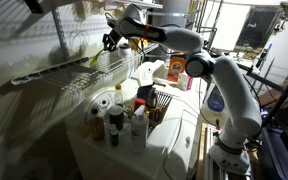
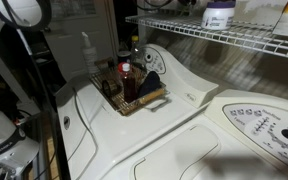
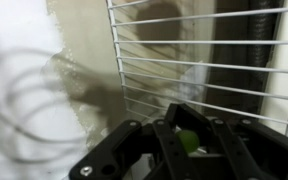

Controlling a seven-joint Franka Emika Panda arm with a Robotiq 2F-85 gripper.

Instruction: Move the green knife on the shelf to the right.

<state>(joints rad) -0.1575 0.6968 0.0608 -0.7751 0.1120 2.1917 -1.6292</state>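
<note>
I need to set the green knife down on the white wire shelf [image 1: 109,56] and let go of it there with my gripper, just short of the white tub with the purple lid.
The white wire shelf [image 1: 54,72] runs along the wall, and it also shows in an exterior view [image 2: 214,38] and as a grid in the wrist view [image 3: 204,60]. My gripper [image 1: 110,42] hangs just above the shelf's middle. In the wrist view the black fingers [image 3: 187,148] are closed around a small light green piece, the green knife [image 3: 187,140]. A slim yellow-green streak [image 1: 95,61] lies at the shelf just below the gripper; it looks like the knife's blade. Most of the knife hangs out below the fingers.
An orange box [image 1: 174,68] and other containers [image 2: 219,15] stand on the shelf's right part. Below, a basket [image 2: 149,99] with bottles and jars [image 1: 116,112] sits on the white appliance top [image 2: 184,120]. The wall is close behind the shelf.
</note>
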